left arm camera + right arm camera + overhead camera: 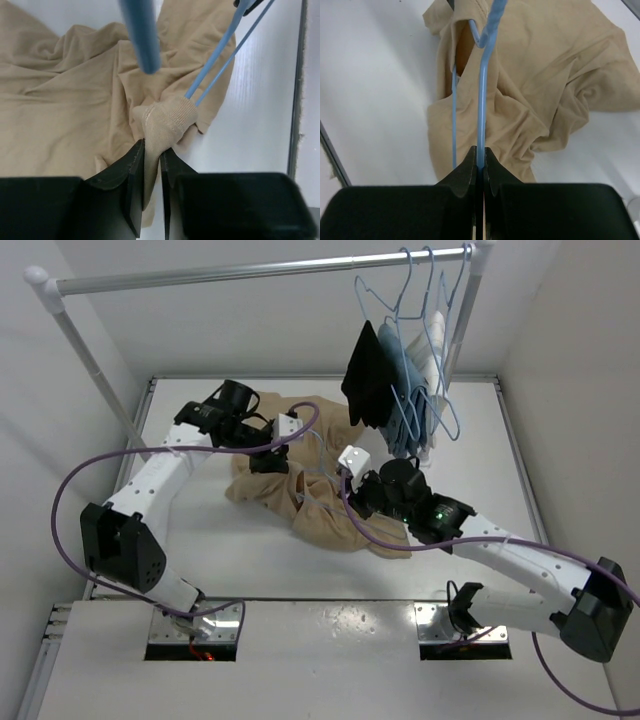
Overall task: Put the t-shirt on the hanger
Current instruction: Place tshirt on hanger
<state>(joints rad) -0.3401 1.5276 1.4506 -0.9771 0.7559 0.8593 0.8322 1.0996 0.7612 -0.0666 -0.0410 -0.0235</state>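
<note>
I will take edge and hanger together (176, 115) with my left gripper before my right gripper opens, because my left gripper pinches the t-shirt's ribbed edge short of the hanger's end.
The tan t-shirt (320, 510) lies crumpled on the white table between my arms. My left gripper (268, 462) is shut on a ribbed edge of the t-shirt (167, 120), its jaws (152, 146) pinching the fabric well above the table. My right gripper (352, 488) is shut on the pale-blue wire hanger (482, 100), with one wire clamped between the fingertips (480, 150). The hanger's far end runs into a fold of the t-shirt (545, 75). In the left wrist view two hanger wires (215, 57) cross above the pinched fabric.
A clothes rail (250, 272) spans the back of the table. At its right end hang hangers bearing a black garment (365, 375), a blue garment (405, 390) and a white one (435, 350). Purple cables (70, 490) loop beside both arms.
</note>
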